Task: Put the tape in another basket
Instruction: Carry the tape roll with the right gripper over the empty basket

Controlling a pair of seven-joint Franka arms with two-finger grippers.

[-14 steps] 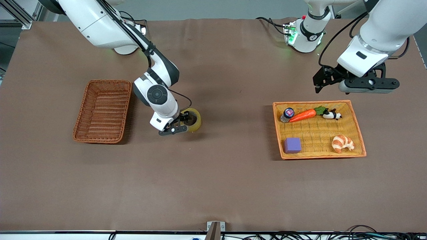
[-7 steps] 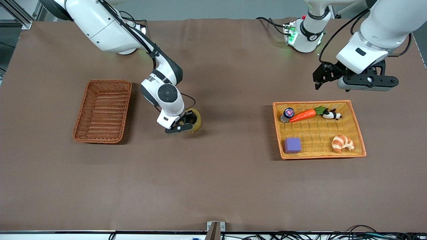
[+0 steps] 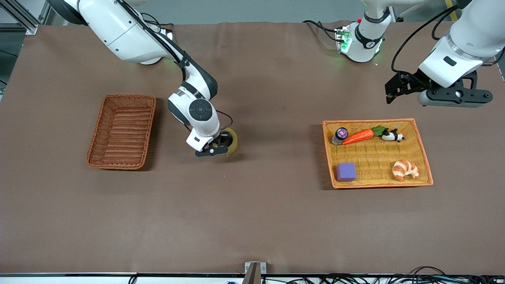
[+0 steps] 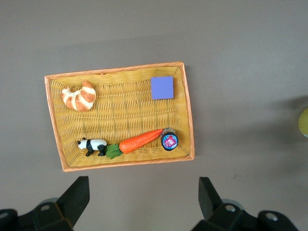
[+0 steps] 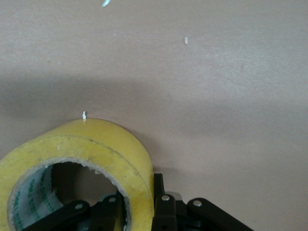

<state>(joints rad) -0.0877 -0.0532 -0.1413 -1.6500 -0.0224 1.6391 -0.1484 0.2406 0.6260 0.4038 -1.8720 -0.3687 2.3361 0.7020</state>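
I will release the yellowish tape roll, now between the two baskets, near the middle of the empty reddish-brown wicker basket [image 3: 126, 132] with my right gripper.
The yellowish tape roll [image 3: 233, 142] is near the middle of the table, between the two baskets. My right gripper [image 3: 221, 146] is shut on its wall, one finger inside the ring and one outside, as the right wrist view shows on the tape [image 5: 96, 149] and the gripper [image 5: 137, 204]. I cannot tell whether the roll rests on the table or hangs just above it. The reddish-brown wicker basket [image 3: 122, 132] stands empty toward the right arm's end. My left gripper [image 3: 390, 98] is open and empty, up in the air over bare table beside the orange tray; its own view [image 4: 143, 197] shows this too.
The flat orange-yellow tray [image 3: 378, 120] toward the left arm's end holds a carrot [image 3: 358, 136], a panda toy [image 3: 392, 136], a small jar [image 3: 340, 135], a purple block [image 3: 346, 172] and a croissant [image 3: 404, 169]. The left wrist view shows the tray [image 4: 120, 70] from above.
My right gripper moved down onto the tape, then closed on it. My left gripper moved away from the tray toward its own end of the table.
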